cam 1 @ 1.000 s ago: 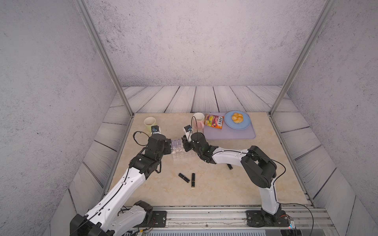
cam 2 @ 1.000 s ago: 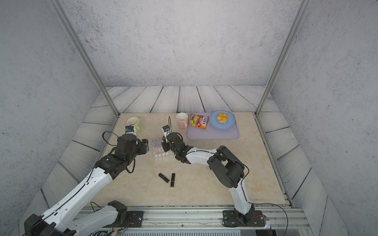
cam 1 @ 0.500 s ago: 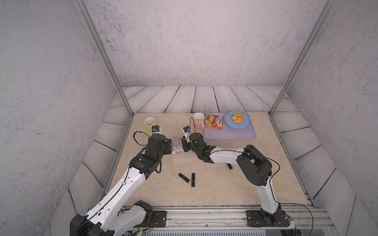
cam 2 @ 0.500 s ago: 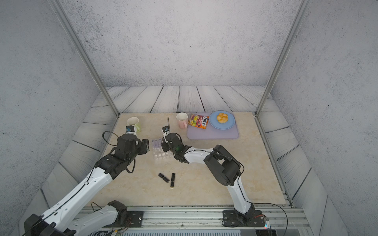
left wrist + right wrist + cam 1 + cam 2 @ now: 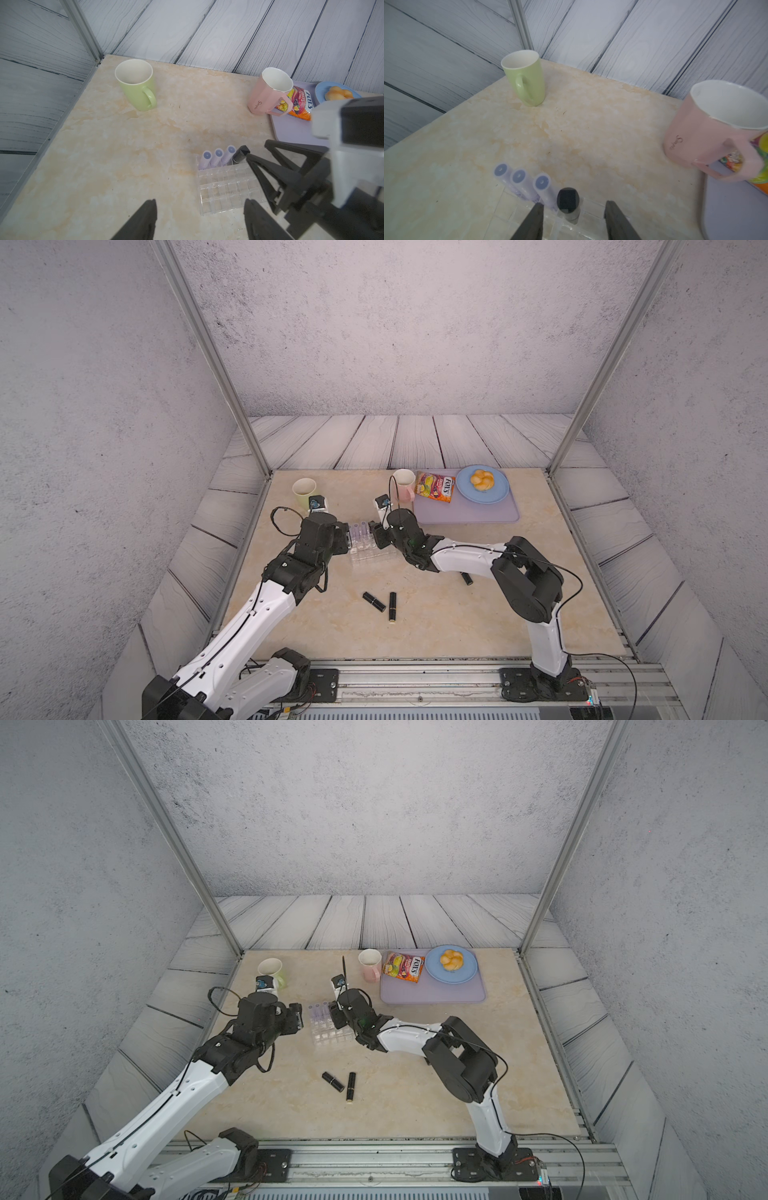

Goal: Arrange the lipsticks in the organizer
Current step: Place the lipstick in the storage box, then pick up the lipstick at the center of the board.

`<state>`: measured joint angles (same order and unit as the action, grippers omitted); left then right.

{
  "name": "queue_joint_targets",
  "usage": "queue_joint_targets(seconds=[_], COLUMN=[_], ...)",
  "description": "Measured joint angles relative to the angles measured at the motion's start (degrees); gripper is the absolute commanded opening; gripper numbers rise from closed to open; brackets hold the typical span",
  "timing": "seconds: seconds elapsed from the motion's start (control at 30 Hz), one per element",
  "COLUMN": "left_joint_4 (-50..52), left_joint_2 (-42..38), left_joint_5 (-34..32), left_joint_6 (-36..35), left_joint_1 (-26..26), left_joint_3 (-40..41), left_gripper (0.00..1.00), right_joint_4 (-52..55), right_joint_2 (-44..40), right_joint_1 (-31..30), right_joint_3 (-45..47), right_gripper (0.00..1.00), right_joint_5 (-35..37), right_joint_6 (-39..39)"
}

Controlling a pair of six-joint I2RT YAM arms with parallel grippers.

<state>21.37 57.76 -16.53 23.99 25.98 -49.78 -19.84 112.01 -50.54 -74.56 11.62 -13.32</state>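
I need to next grip the body of the black lipstick [image 5: 465, 576] under my right arm with my right gripper.
The clear organizer [image 5: 370, 556] [image 5: 224, 193] sits on the table between my two grippers. Three lilac lipsticks [image 5: 359, 531] [image 5: 519, 180] stand in its back row. A black lipstick [image 5: 568, 201] [image 5: 240, 155] stands upright in the cell beside them. My right gripper [image 5: 574, 203] [image 5: 376, 531] is open, one finger on each side of that black lipstick without touching it. The left gripper [image 5: 200, 201] [image 5: 345, 533] is open and empty at the organizer's left side. Two black lipsticks [image 5: 373, 600] [image 5: 392, 605] lie on the table in front, and another [image 5: 466, 578] lies under the right arm.
A green mug [image 5: 303, 491] stands at the back left and a pink mug [image 5: 404, 483] behind the organizer. To its right, a lilac mat [image 5: 469, 514] carries a snack packet [image 5: 435, 487] and a blue plate [image 5: 490, 497] with a bun.
My right gripper has opened and let go of the black lipstick, which now stands in the organizer. The left arm has not moved.
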Motion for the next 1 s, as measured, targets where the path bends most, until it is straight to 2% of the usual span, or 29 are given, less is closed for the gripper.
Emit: queue_joint_targets(seconds=[0.17,0.27,0.37,0.47,0.63,0.77,1.0], left_joint_4=[0.9,0.3,-0.6,-1.7,-2.3,-2.3,-2.3], left_joint_2=[0.0,0.1,1.4,4.6,11.1,13.2,13.1], left_joint_5=[0.4,2.8,5.9,9.9,15.9,18.9,20.5], left_joint_6=[-1.2,-2.0,-2.0,-1.5,-0.1,0.9,2.0], left_joint_1=[0.0,0.1,0.8,2.4,5.6,6.3,6.3], left_joint_3=[-2.2,-2.4,-2.4,-2.4,-2.5,-2.9,-3.4], left_gripper=[0.74,0.73,0.71,0.7,0.7,0.69,0.69], right_joint_4=[7.4,17.3,29.3,41.2,54.5,58.3,59.2], right_joint_2=[-16.7,-23.7,-26.8,-27.5,-27.1,-24.0,-19.0], right_joint_1=[3.5,9.9,16.3,20.4,21.3,21.3,21.3], right_joint_3=[7.5,10.0,12.3,14.9,16.5,16.4,16.0], right_gripper=[0.49,0.46,0.46,0.49,0.51,0.5,0.42], right_joint_5=[0.3,-0.1,0.1,0.1,-2.0,-5.8,-10.1], right_joint_6=[-6.0,-11.1,-13.8,-14.8,-14.7,-14.1,-12.9])
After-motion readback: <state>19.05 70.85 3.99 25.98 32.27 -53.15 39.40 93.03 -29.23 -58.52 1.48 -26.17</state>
